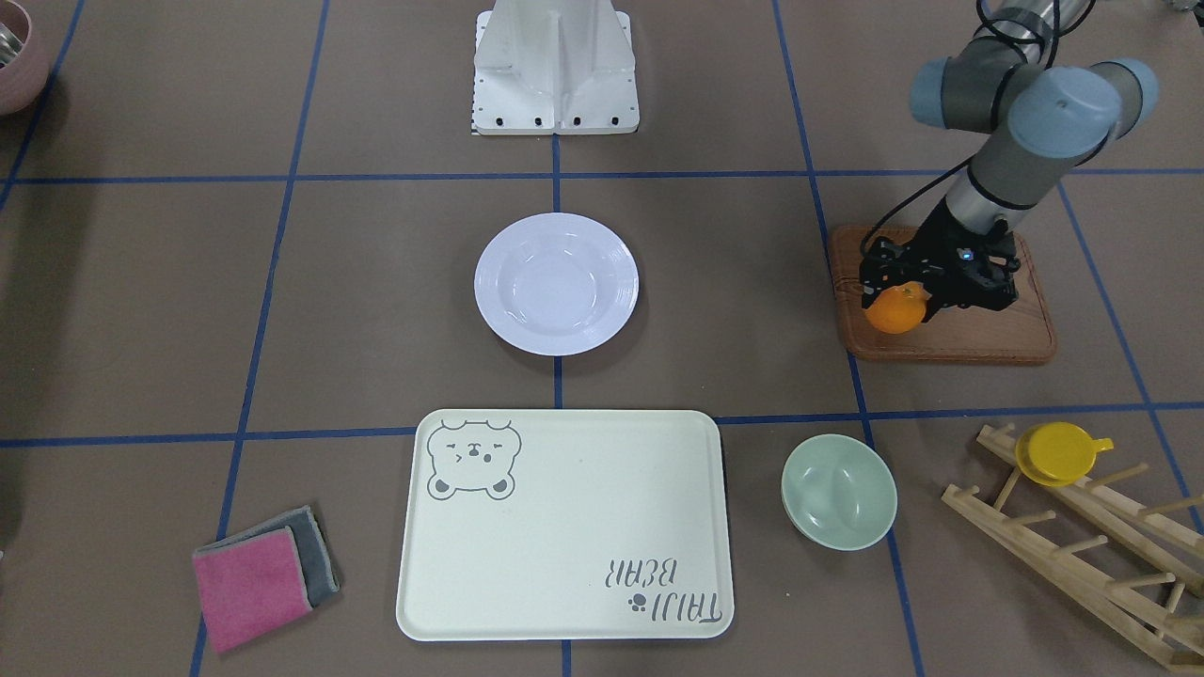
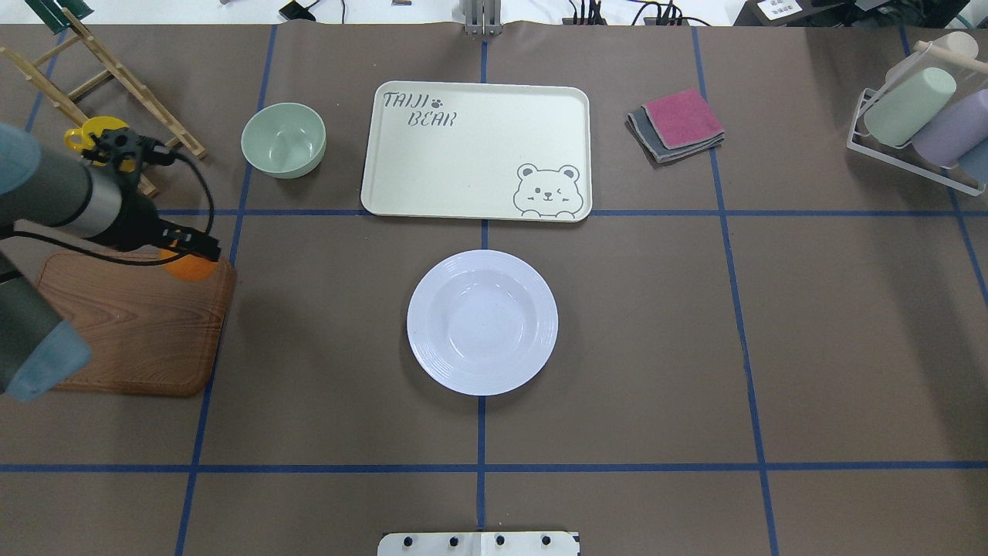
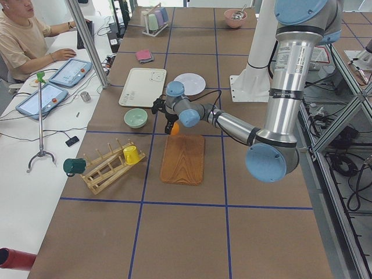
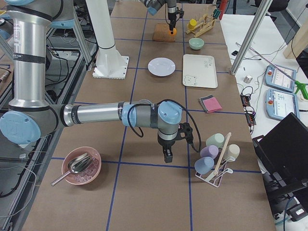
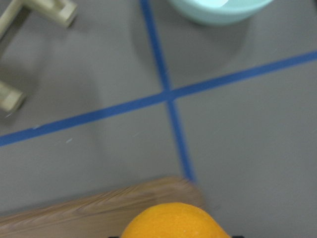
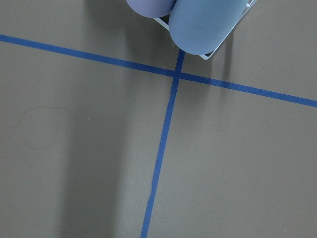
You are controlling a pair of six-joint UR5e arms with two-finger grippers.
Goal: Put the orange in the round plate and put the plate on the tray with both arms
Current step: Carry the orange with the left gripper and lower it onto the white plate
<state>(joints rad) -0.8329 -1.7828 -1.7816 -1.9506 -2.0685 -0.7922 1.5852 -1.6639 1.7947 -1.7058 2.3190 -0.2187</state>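
My left gripper should set the orange, now just above the brown board's corner, down near the middle of the empty white round plate (image 1: 543,290).
The orange (image 1: 894,312) is clamped between the fingers of my left gripper (image 1: 905,290), just above the corner of the brown wooden board; the left wrist view shows its top (image 5: 173,223) at the bottom edge. The white round plate (image 1: 556,282) lies empty at the table's middle. Beyond it lies the cream tray (image 2: 463,154) with the bear drawing, also bare. My right gripper (image 4: 166,157) points down at the table near the rack of pastel cups, far from these things; I cannot tell whether it is open or shut.
The wooden board (image 1: 978,329) lies under the left arm. A pale-green bowl (image 1: 838,491) stands beside the tray, a wooden rack with a yellow cup (image 1: 1058,451) past it. Folded cloths (image 1: 263,574) lie at the tray's other side. A pink bowl (image 4: 82,166) holds a spoon.
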